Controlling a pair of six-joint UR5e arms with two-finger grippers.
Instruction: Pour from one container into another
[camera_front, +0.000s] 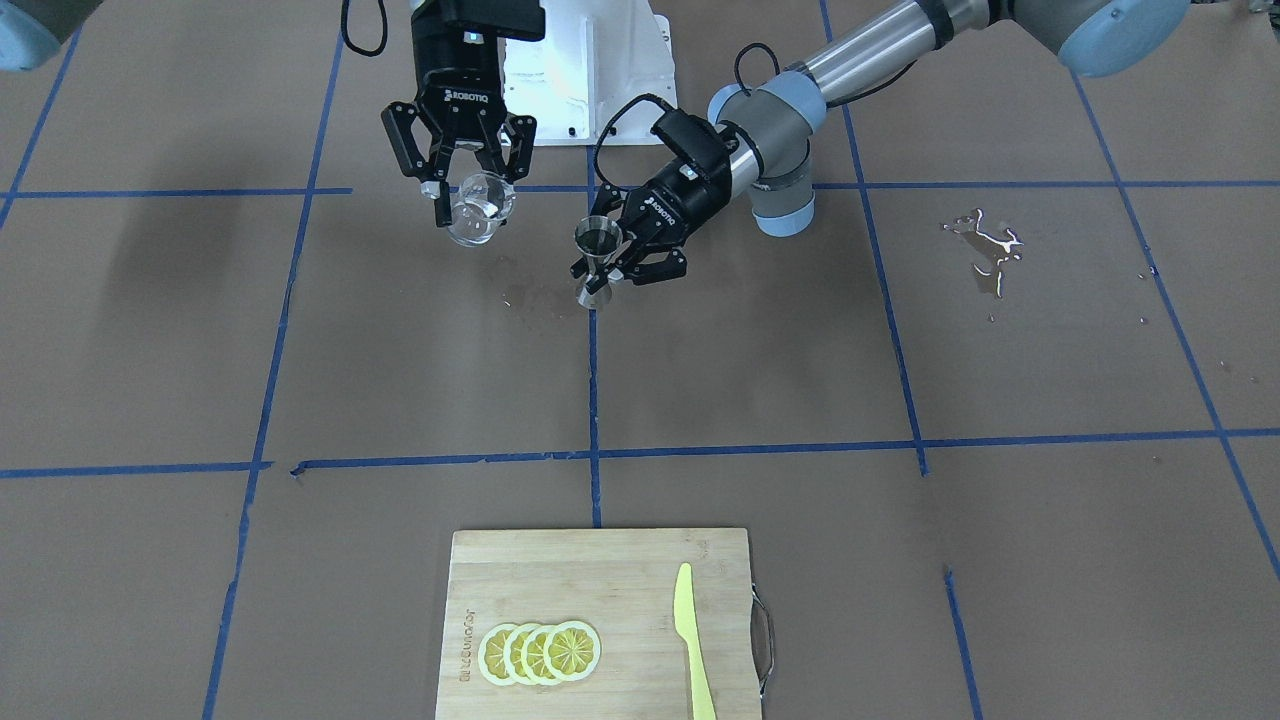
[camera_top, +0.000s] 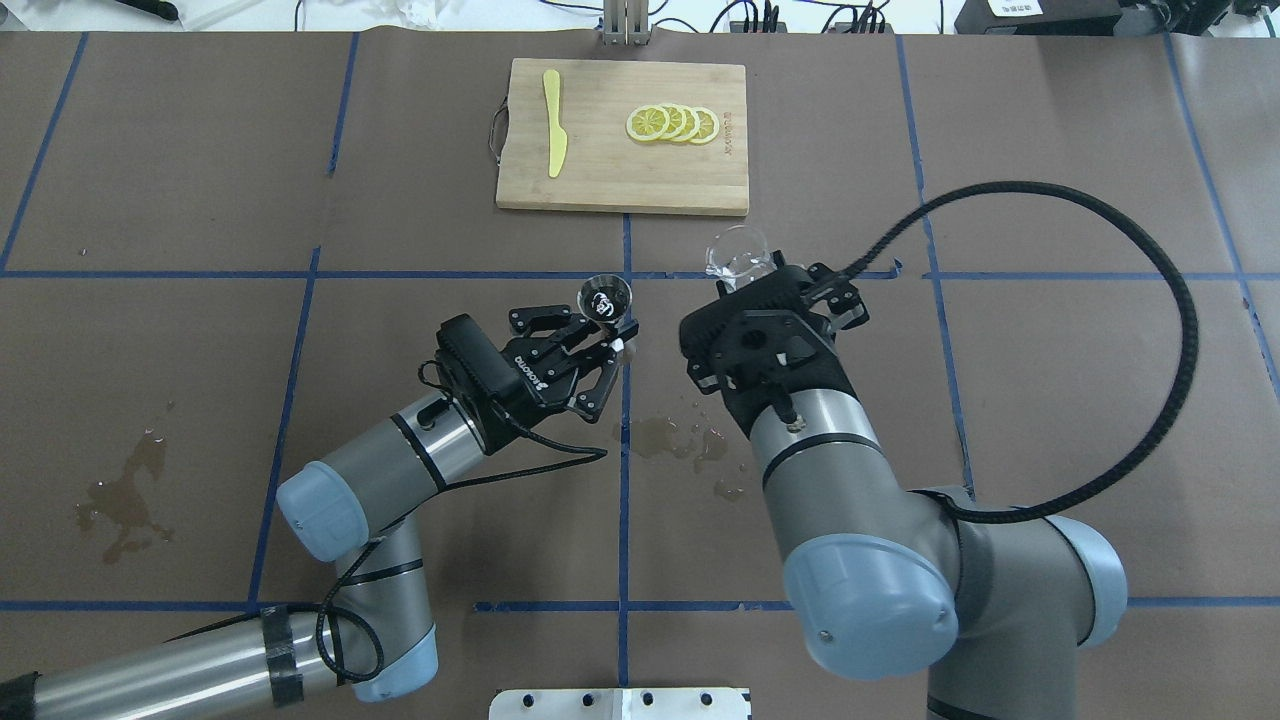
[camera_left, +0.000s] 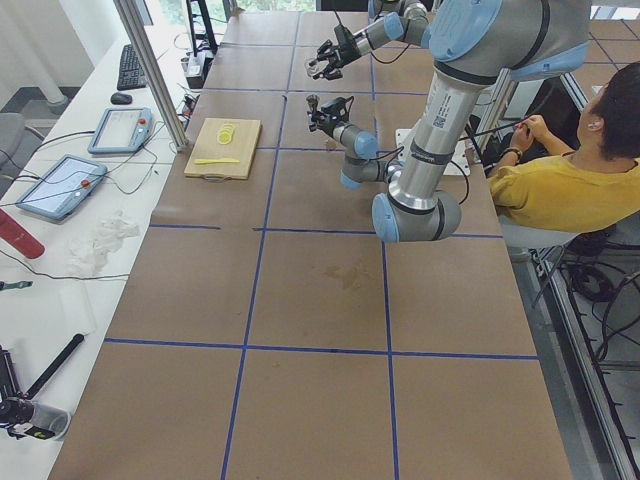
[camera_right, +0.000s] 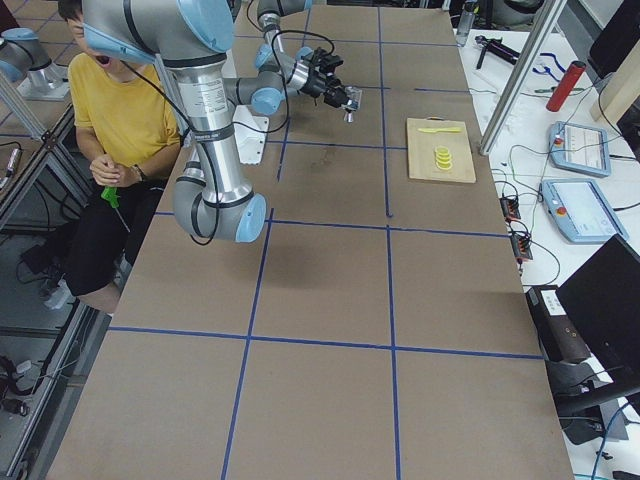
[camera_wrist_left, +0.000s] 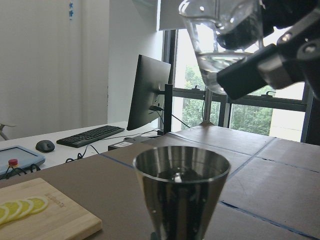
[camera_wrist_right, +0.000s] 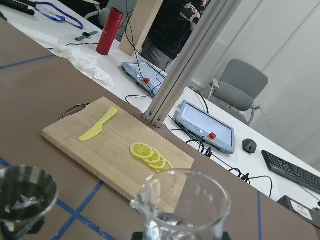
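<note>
The robot's right gripper should set the clear glass cup, now hanging higher than the jigger, down beside the next blue tape line away from the jigger (camera_front: 302, 318).
My left gripper (camera_front: 606, 268) is shut on the waist of the silver hourglass jigger (camera_front: 597, 260), holding it upright well above the table near the centre line. The jigger (camera_top: 605, 298) shows a dark, wet inside. My right gripper (camera_front: 470, 193) is shut on the clear glass cup (camera_front: 480, 210), which hangs higher than the jigger and apart from it, with a little clear liquid in its bottom. In the left wrist view the cup (camera_wrist_left: 222, 35) sits above and right of the jigger (camera_wrist_left: 181, 195). In the right wrist view the cup (camera_wrist_right: 182, 205) is in front, the jigger (camera_wrist_right: 22, 197) at lower left.
A wooden cutting board (camera_top: 600, 170) with lemon slices (camera_top: 672, 123) and a yellow knife (camera_top: 553, 135) lies at the far side. Wet spills mark the brown paper below the grippers (camera_top: 680, 440) and at the left (camera_top: 125, 500). A seated person (camera_left: 560, 170) is beside the robot.
</note>
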